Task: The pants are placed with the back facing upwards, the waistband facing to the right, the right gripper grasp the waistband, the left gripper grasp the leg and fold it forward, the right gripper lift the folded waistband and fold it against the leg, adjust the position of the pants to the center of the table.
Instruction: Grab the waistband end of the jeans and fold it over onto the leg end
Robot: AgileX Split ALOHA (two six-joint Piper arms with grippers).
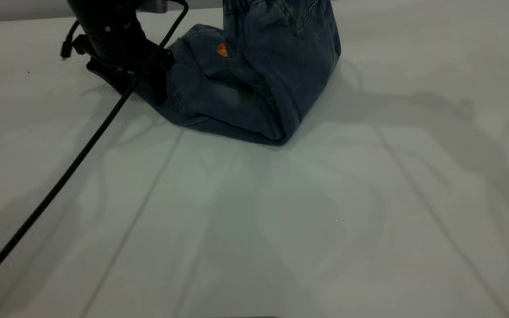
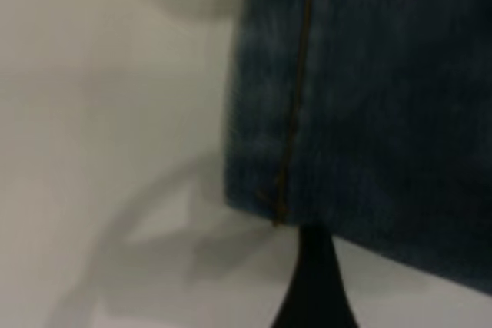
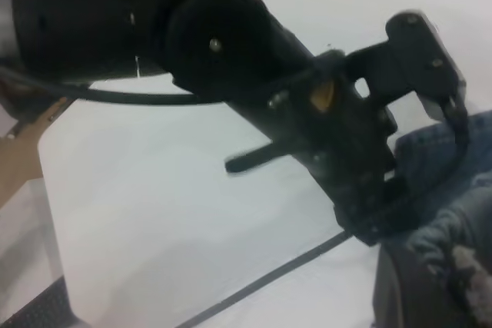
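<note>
The robot's right gripper needs to release the waistband on the leg (image 1: 181, 63) between the left gripper and the orange basketball print.
The pants (image 1: 254, 88) stand draped at the far middle of the table (image 1: 281, 221). The waistband (image 1: 245, 5) is held up at the top edge of the exterior view and the fold rests on the table. The leg (image 1: 201, 79) lies to the left and shows an orange basketball print (image 1: 222, 49). My left gripper (image 1: 148, 81) sits low at the leg's end. In the left wrist view one black finger (image 2: 311, 282) stands just short of the denim hem (image 2: 369, 97), jaws apart. My right gripper (image 3: 430, 297) is outside the exterior view and holds bunched gathered denim (image 3: 453, 243).
A black cable (image 1: 60, 181) trails from the left arm across the table to the near left edge. In the right wrist view the left arm (image 3: 231, 44) fills the middle, close to the pants. A table edge and floor show at one corner (image 3: 23, 190).
</note>
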